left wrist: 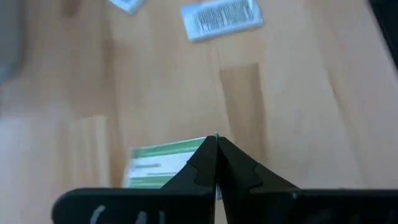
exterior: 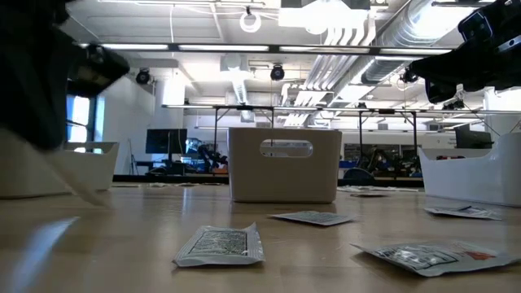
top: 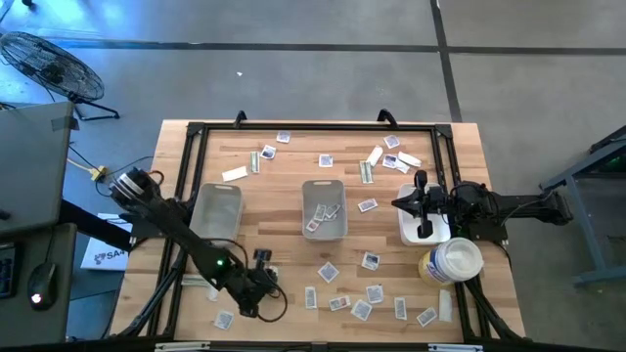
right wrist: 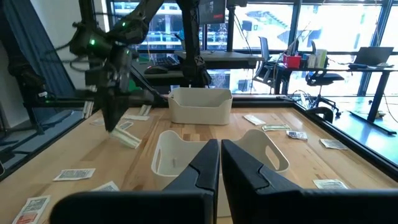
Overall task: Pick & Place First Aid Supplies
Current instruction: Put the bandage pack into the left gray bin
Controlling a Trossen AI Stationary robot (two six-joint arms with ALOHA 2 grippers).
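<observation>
My left gripper should release the green-white strip so that it lies in the near end of the empty grey-white tray (top: 222,221).
My left gripper (top: 261,264) is over the table's near left part, shut on a narrow green-white strip (left wrist: 163,162). From the right wrist view this gripper (right wrist: 114,126) points down, with the strip (right wrist: 129,139) below it. My right gripper (top: 421,198) is slightly open and empty, held above the white tray (top: 423,231) at the right, pointing toward the grey centre tray (top: 325,208). The centre tray holds a few packets. Many square sachets (top: 329,272) and strips (top: 367,172) lie flat on the wood. My left gripper pinches one end of the green-white strip (left wrist: 200,147) between the tips of its two fingers. The fingers come from above, pointing down. The strip hangs tilted below them, clear of the table (right wrist: 132,142).
A grey-white tray (top: 217,210) stands at the left, and a big round white tub (top: 452,262) stands near the white tray. Several sachets lie along the near edge (top: 362,308) and the far edge (top: 391,156). A black frame rims the table (top: 313,127).
</observation>
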